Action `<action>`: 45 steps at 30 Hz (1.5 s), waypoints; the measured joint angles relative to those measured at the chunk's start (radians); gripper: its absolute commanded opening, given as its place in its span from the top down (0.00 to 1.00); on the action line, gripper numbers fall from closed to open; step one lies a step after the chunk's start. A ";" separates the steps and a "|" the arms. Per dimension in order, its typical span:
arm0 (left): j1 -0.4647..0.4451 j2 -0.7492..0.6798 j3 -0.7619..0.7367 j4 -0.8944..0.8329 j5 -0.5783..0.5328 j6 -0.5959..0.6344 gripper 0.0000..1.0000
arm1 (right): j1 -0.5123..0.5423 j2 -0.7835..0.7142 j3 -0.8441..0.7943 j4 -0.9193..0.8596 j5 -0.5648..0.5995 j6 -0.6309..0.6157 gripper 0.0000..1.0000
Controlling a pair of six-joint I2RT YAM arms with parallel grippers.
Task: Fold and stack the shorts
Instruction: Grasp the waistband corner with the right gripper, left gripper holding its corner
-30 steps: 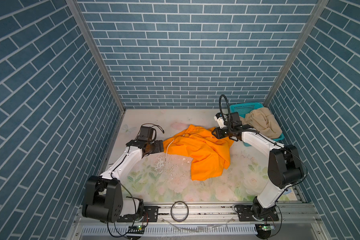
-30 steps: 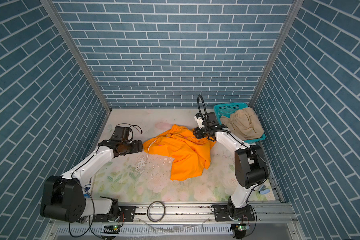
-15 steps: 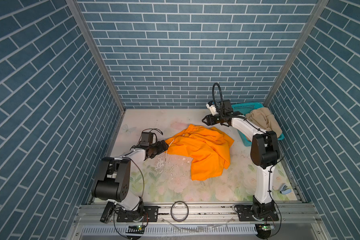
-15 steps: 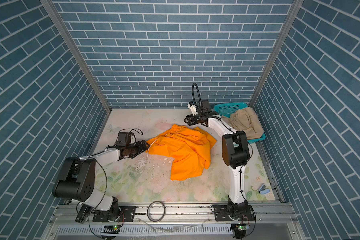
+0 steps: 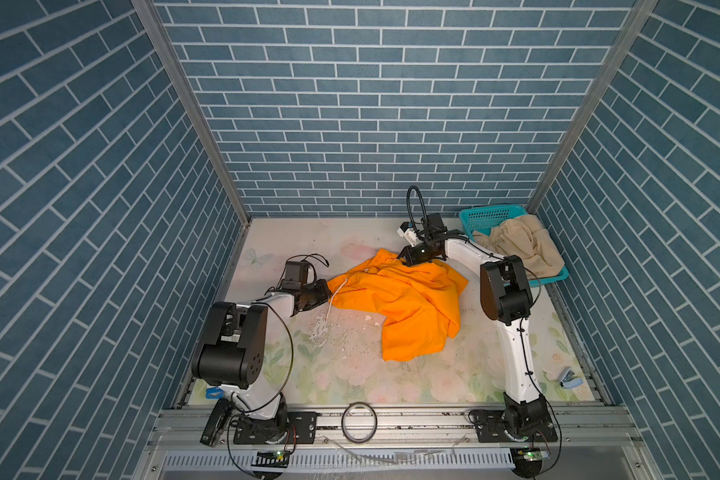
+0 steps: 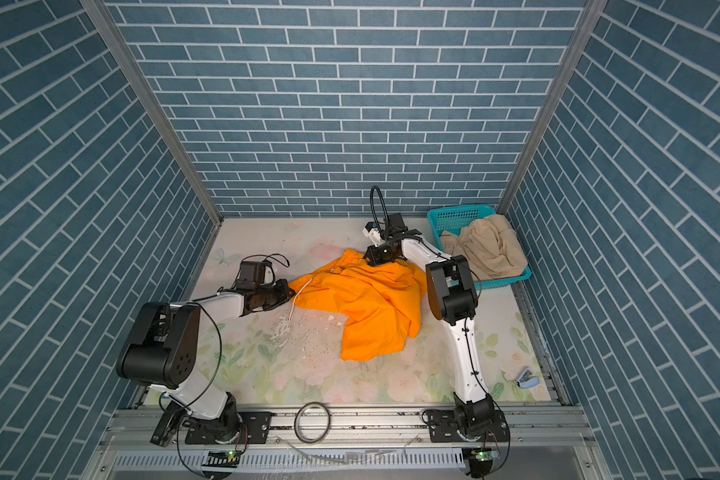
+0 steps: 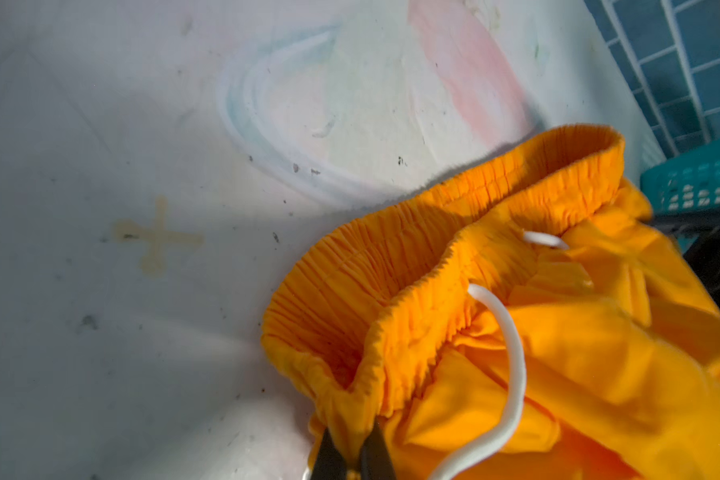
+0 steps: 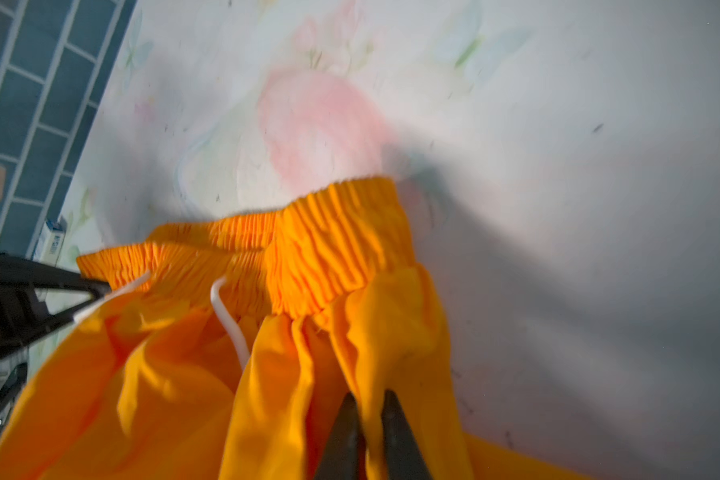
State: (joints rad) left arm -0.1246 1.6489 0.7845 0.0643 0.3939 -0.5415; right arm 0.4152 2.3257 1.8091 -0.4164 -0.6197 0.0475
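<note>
My right gripper is pinching a fold below the waistband, so it should grip the waistband's far end [image 8: 376, 228] before both grippers lift and spread out the orange shorts.
The orange shorts [image 5: 408, 307] [image 6: 371, 311] lie crumpled in the middle of the floral mat, waistband toward the back left. In both top views my left gripper [image 5: 329, 289] [image 6: 292, 291] sits at the waistband's left end. The left wrist view shows it [image 7: 352, 451] shut on a pinch of the orange waistband [image 7: 391, 291], beside the white drawstring [image 7: 514, 374]. My right gripper [image 5: 403, 256] [image 6: 367, 256] is at the waistband's far end. In the right wrist view it [image 8: 368, 419] is shut on a fold of orange cloth just below the waistband [image 8: 341, 249]. The beige shorts [image 5: 520, 247] [image 6: 487, 249] are heaped in the basket.
The teal basket [image 5: 489, 214] [image 6: 454, 217] stands in the back right corner, close behind my right arm. White flecks [image 5: 323, 330] litter the mat in front of the shorts. A small blue object [image 5: 568, 379] lies at the front right. A black ring [image 5: 358, 419] rests on the front rail.
Both grippers were open and have closed on the orange shorts. The left one moved right to the waistband's end. The right one came down from the right onto the cloth.
</note>
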 measured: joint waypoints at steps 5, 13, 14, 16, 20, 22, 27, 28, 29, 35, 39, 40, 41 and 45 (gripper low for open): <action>0.000 -0.018 0.070 -0.059 -0.031 0.063 1.00 | 0.008 -0.198 -0.346 0.126 0.010 0.044 1.00; -0.001 -0.108 0.138 -0.169 -0.104 0.182 1.00 | 0.030 -0.683 -0.791 0.325 0.148 0.115 0.76; -0.002 -0.110 0.145 -0.174 -0.108 0.196 1.00 | 0.037 -0.712 -0.808 0.321 0.171 0.111 0.71; -0.001 -0.110 0.154 -0.176 -0.114 0.220 1.00 | 0.041 -0.726 -0.805 0.302 0.205 0.103 0.59; 0.000 -0.108 0.158 -0.180 -0.113 0.245 1.00 | 0.031 -0.684 -0.715 0.243 0.240 0.062 0.45; 0.000 -0.105 0.158 -0.180 -0.113 0.249 1.00 | 0.026 -0.640 -0.644 0.235 0.240 0.043 0.39; 0.000 -0.099 0.149 -0.177 -0.113 0.248 1.00 | 0.008 -0.428 -0.364 0.181 0.179 -0.016 0.36; 0.000 -0.099 0.142 -0.176 -0.113 0.245 1.00 | 0.005 -0.381 -0.309 0.170 0.161 -0.025 0.36; 0.000 -0.099 0.132 -0.173 -0.113 0.242 1.00 | 0.002 -0.328 -0.248 0.151 0.142 -0.032 0.36; 0.000 -0.098 0.068 -0.158 -0.111 0.217 1.00 | 0.000 -0.062 0.026 0.031 0.038 -0.068 0.35; 0.000 -0.098 0.052 -0.148 -0.100 0.203 1.00 | 0.006 0.053 0.127 -0.028 0.003 -0.075 0.35; 0.000 -0.098 0.051 -0.145 -0.098 0.200 1.00 | 0.011 0.075 0.149 -0.038 -0.001 -0.075 0.35; 0.000 -0.098 0.051 -0.140 -0.095 0.198 1.00 | 0.016 0.096 0.172 -0.045 -0.005 -0.075 0.35; 0.000 -0.098 0.051 -0.132 -0.089 0.195 1.00 | 0.045 0.164 0.263 -0.068 -0.007 -0.074 0.35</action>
State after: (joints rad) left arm -0.1246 1.5513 0.8360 -0.0673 0.3054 -0.3466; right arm 0.4606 2.4897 2.0720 -0.4847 -0.6266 -0.0261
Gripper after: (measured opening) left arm 0.071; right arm 0.654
